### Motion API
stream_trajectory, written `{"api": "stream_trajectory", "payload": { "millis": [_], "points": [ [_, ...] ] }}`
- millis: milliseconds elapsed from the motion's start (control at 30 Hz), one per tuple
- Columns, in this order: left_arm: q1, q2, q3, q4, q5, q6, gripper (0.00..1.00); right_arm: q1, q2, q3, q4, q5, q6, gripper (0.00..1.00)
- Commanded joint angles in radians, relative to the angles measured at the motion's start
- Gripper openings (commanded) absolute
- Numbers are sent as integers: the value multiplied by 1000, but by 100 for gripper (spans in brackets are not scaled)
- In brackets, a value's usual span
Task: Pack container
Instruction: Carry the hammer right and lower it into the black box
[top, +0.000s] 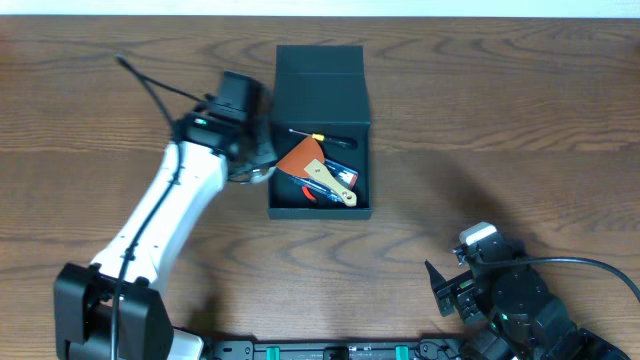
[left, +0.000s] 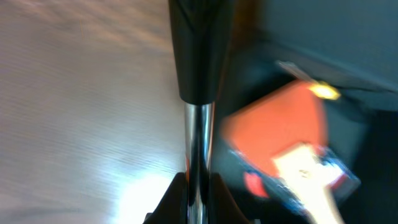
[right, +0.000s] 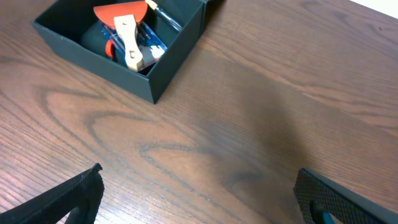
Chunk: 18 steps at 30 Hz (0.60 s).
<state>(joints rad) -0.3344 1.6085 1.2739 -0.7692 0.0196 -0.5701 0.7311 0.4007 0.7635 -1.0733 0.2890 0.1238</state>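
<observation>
Next, my left gripper lets go of the silver-shafted tool inside the box (top: 338, 160) (left: 336, 149), between the wood-handled tool and the thin screwdriver.
The container (top: 285, 130) is a dark rectangular box standing open at the table's middle back, its flap lid (top: 320, 62) folded away behind it. Inside lie an orange scraper (top: 298, 156), a wood-handled tool (top: 335, 186), a thin screwdriver (top: 318, 137) and something red-handled (top: 308, 192). My left gripper (top: 254, 170) hovers just outside the box's left wall. It is shut on a tool with a silver shaft (left: 198, 140) and a black handle (left: 200, 43); this view is blurred. Near the front right, my right gripper (right: 199, 199) stands open over bare wood.
The box (right: 158, 59) also appears at the upper left of the right wrist view, well away from the right fingers (right: 68, 196). A black cable (top: 150, 90) trails from the left arm toward the back left. The wooden table (top: 500, 150) extends on all sides.
</observation>
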Motion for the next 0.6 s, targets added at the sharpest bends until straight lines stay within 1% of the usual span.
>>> {"api": "stream_trajectory", "payload": {
  "millis": [0,100,200,267,567],
  "points": [
    [-98,-15,14,67,-6,-163,6,-6,-3,1,3,14,14,99],
    [-169,-14,14,130,-44,-286,6,-6,-3,1,3,14,14,99],
    [-221,-8,14,139,-122,-452,6,-6,-3,1,3,14,14,99],
    [-240,7,14,142,-137,-541,6,-6,-3,1,3,14,14,99],
    [-297,143,14,220,-134,-793,6,-6,-3,1,3,14,14,99]
  ]
}}
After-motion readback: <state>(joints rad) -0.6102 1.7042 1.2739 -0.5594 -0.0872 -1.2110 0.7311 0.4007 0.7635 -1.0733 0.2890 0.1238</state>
